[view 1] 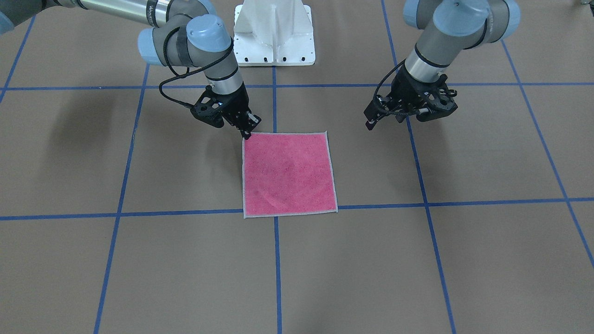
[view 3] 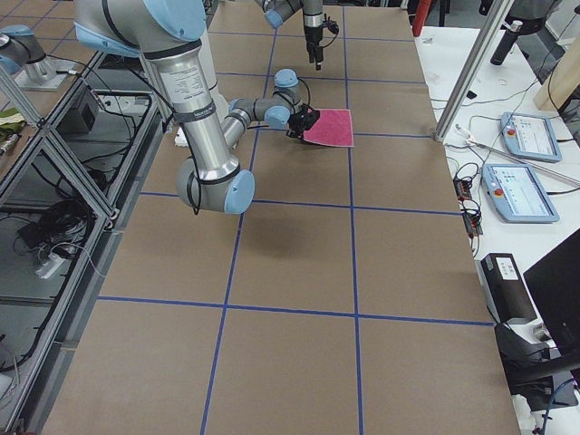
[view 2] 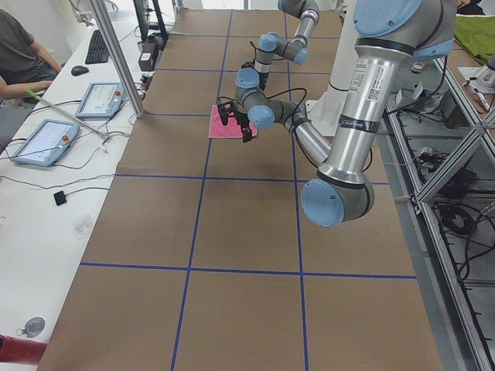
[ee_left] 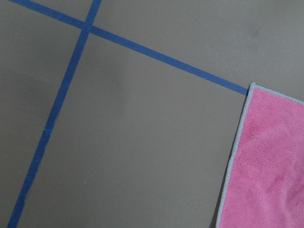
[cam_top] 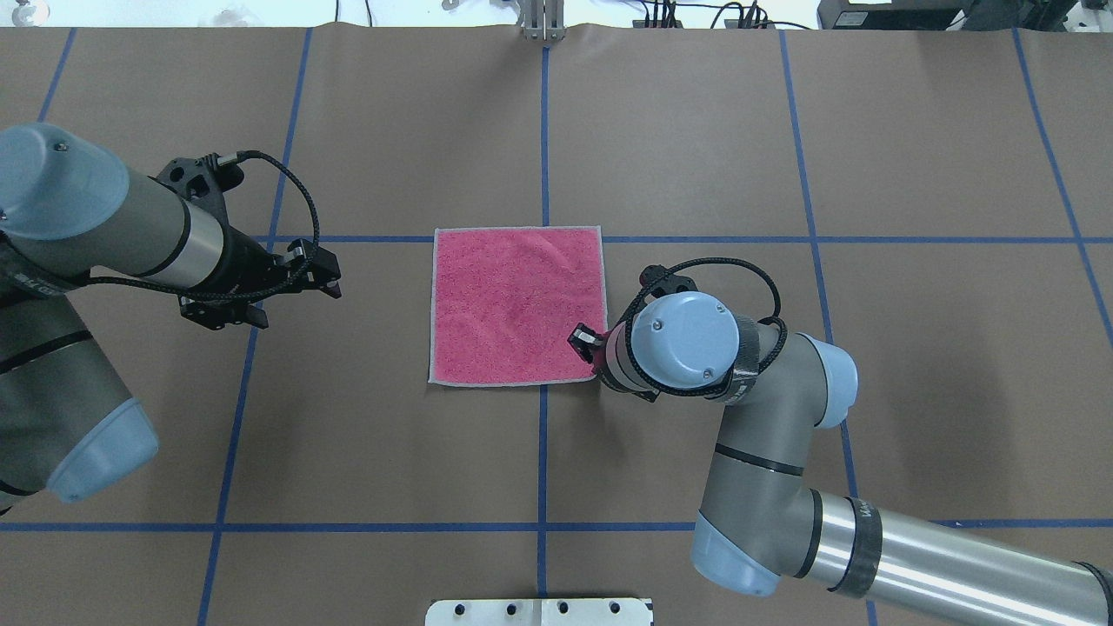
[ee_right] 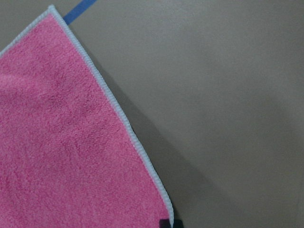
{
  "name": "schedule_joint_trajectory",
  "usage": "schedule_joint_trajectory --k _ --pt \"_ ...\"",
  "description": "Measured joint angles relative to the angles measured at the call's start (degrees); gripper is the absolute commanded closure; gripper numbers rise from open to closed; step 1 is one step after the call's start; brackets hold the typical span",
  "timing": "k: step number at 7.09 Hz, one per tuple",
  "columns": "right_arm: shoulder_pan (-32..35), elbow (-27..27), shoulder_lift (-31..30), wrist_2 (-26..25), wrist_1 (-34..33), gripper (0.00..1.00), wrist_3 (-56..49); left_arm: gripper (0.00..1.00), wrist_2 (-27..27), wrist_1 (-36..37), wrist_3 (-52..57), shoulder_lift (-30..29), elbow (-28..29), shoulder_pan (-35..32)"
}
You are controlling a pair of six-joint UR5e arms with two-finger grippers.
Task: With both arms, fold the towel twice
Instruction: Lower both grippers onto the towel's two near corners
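Observation:
Next, I close my left gripper on the free corner (view 1: 326, 133) of the pink towel on the white pedestal's side, across from my right gripper.
The towel (view 1: 287, 174) lies flat on the brown table, pink face up with light grey edging, in the middle of the overhead view (cam_top: 517, 304). My right gripper (view 1: 247, 132) is down at the towel's corner nearest the robot on my right side (cam_top: 584, 341). In the right wrist view that corner (ee_right: 161, 209) runs between the fingertips and its edge casts a widening shadow, so the gripper looks shut on it. My left gripper (view 1: 371, 121) hovers open and empty beside the towel, a short way off its left edge (cam_top: 330, 276). The left wrist view shows the towel's far left corner (ee_left: 251, 88).
Blue tape lines (cam_top: 543, 130) form a grid on the brown paper. The white bolted pedestal (view 1: 274, 32) stands at the robot's side of the table. Tablets (view 2: 46, 139) and a seated person (view 2: 15, 54) are beyond the table's far edge.

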Motion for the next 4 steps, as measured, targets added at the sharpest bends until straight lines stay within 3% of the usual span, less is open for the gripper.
schedule_joint_trajectory --k 4 --pt "-1.53 3.86 -1.51 -0.22 -2.73 1.0 4.19 0.0 0.67 0.03 -3.35 -3.25 2.02 2.03"
